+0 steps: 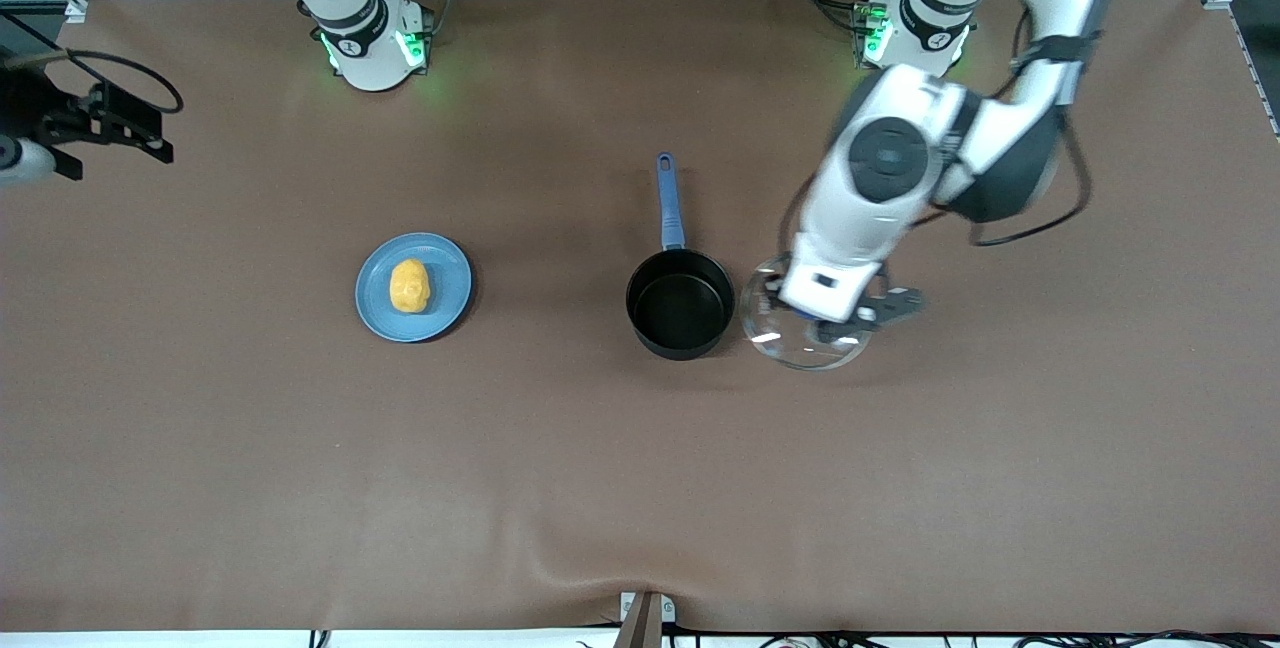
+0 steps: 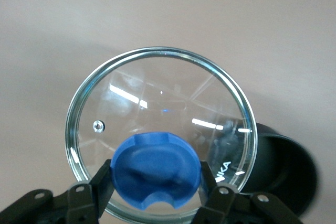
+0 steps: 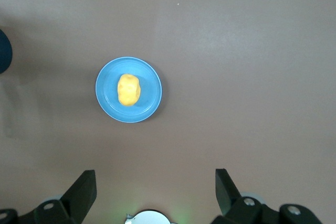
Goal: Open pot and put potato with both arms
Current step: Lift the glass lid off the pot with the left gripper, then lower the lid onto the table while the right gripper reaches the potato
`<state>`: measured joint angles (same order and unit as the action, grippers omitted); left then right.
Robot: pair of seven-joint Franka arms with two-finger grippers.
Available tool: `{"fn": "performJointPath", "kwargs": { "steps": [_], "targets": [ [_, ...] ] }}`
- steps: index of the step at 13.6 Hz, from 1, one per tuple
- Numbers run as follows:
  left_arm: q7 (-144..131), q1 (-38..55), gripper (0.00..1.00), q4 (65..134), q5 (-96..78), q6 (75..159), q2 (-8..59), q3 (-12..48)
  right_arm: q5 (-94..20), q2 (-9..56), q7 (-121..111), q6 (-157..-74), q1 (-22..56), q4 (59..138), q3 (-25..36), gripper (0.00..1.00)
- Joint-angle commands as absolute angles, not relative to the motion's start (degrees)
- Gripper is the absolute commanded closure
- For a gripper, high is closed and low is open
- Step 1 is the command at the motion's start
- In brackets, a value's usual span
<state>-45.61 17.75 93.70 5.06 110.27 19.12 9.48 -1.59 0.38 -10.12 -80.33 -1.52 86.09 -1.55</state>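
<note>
The lid, now held beside the pot, will be let go by my left gripper on the bare cloth well clear of the pot (image 1: 912,326), across from the plate.
The black pot (image 1: 680,304) stands open in the middle of the table, its blue handle (image 1: 667,200) pointing toward the robots' bases. My left gripper (image 1: 835,323) is shut on the blue knob (image 2: 156,169) of the clear glass lid (image 1: 800,343) and holds it beside the pot, toward the left arm's end. In the left wrist view the lid (image 2: 157,98) partly overlaps the pot (image 2: 286,177). The yellow-orange potato (image 1: 410,286) lies on the light-blue plate (image 1: 445,313). My right gripper (image 1: 110,133) is open and empty, high over the right arm's end, with the potato (image 3: 128,89) far below it.
A brown cloth covers the whole table. The plate (image 3: 149,98) lies toward the right arm's end from the pot, with bare cloth between them. A small metal bracket (image 1: 645,618) sits at the table edge nearest the front camera.
</note>
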Motion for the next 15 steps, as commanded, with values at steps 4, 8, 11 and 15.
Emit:
{"fn": "performJointPath", "kwargs": {
  "steps": [4, 8, 11, 15],
  "targets": [
    [-25.25, 4.76, 0.81, 113.97, 2.55, 117.32, 5.1, 10.28, -2.64, 7.02, -10.72, -82.62, -1.15, 84.29, -2.46, 0.0],
    [-21.45, 1.41, 0.81, 122.59, 2.64, 130.3, 7.2, 10.19, -2.2, 13.7, -10.81, -88.24, 0.26, 84.29, -2.46, 0.0],
    [-20.39, 1.49, 0.81, 123.92, 3.86, 135.86, 13.08, 9.93, -3.34, 16.86, -10.2, -90.87, 1.31, 85.42, -2.55, 0.0],
    [-20.39, -0.25, 0.79, 125.68, 8.16, 145.43, 19.85, 9.76, -3.6, 16.62, 1.28, -100.52, 5.53, 93.31, -2.64, 0.0]
  ]
}}
